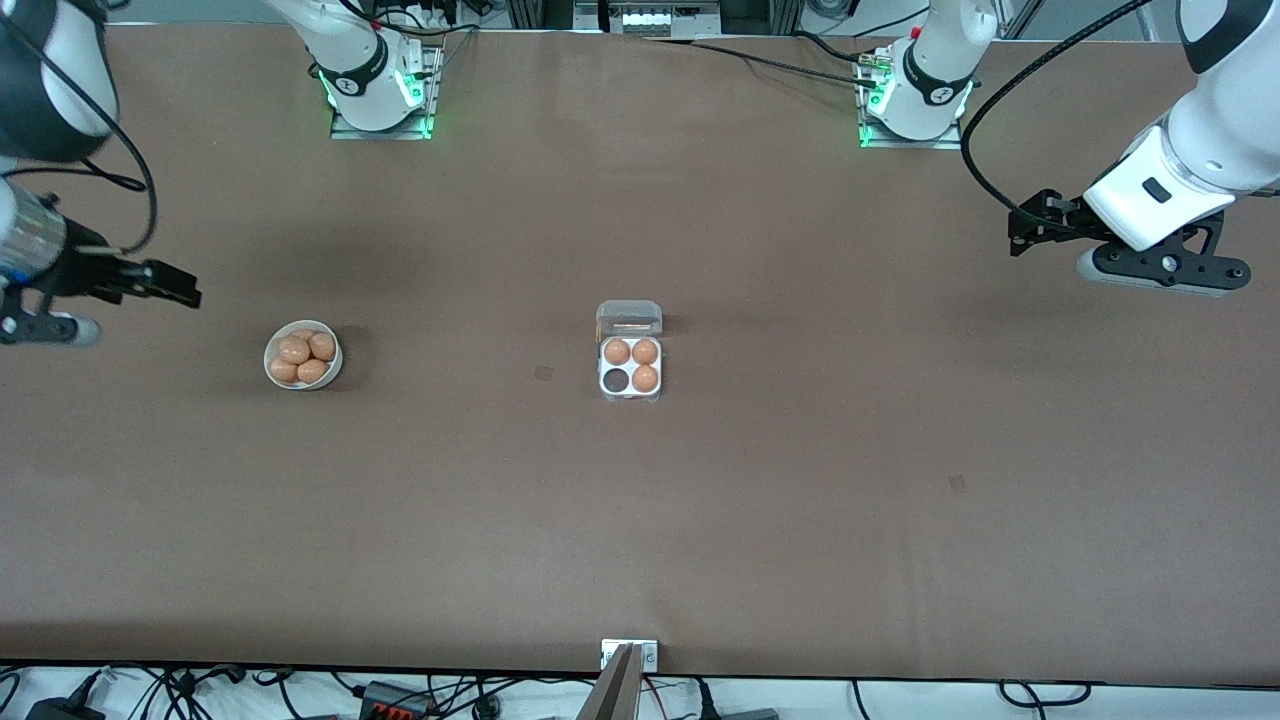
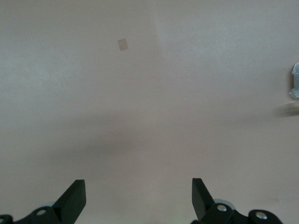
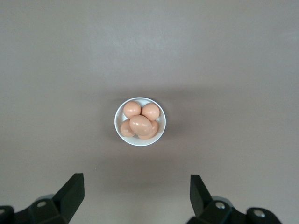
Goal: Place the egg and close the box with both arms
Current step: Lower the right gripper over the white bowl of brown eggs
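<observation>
The top egg rests on the other eggs in the white bowl. Next, my right gripper closes around the middle of the top egg (image 1: pixel 293 349) (image 3: pixel 140 125).
The box (image 1: pixel 630 391) stands at the table's middle, its clear lid (image 1: pixel 628 318) swung open. Three tan-orange eggs (image 1: pixel 645 351) sit in its cups; the one cup (image 1: pixel 616 381) nearer the front camera, toward the right arm's end, is bare. A round white bowl (image 1: pixel 268 362) with several eggs (image 1: pixel 294 349) stands toward the right arm's end. It also shows in the right wrist view (image 3: pixel 159 132), with its eggs (image 3: pixel 140 124). My right gripper (image 1: pixel 185 290) (image 3: pixel 136 189) is open and empty, in the air beside the bowl. My left gripper (image 1: pixel 1022 230) (image 2: pixel 138 191) is open and empty over bare table at the left arm's end.
Small darker patches mark the brown table (image 1: pixel 543 373) (image 1: pixel 957 484); one shows in the left wrist view (image 2: pixel 123 44). The box's edge (image 2: pixel 295 81) shows at that view's border. A metal mount (image 1: pixel 629 655) sits at the table's front edge.
</observation>
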Robot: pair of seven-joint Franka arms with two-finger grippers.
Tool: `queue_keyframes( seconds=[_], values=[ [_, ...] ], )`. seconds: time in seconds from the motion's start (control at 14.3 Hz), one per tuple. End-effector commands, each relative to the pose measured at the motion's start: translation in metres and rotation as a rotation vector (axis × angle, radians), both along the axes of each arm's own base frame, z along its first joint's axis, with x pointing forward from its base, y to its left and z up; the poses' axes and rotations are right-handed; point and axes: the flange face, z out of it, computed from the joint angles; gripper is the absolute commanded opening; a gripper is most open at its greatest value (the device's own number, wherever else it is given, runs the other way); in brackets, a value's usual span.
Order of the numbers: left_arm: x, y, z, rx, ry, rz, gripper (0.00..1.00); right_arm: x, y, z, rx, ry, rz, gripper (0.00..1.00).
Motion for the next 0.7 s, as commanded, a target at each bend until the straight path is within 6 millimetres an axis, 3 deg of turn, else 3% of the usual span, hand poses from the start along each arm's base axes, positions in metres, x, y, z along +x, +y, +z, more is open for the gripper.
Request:
queue_keyframes(
  seconds=[0.0, 0.42, 0.63],
  values=[
    [0.004, -0.001, 0.005, 0.000, -0.005, -0.005, 1.00, 0.013, -0.005, -0.048, 0.007, 0.062, -0.030, 1.00],
    [0.004, -0.001, 0.005, 0.000, -0.005, -0.005, 1.00, 0.024, -0.003, -0.138, 0.034, 0.163, -0.027, 1.00],
    [0.004, -0.001, 0.005, 0.000, -0.005, -0.003, 1.00, 0.021, 0.008, -0.169, 0.047, 0.170, 0.076, 1.00]
  ],
)
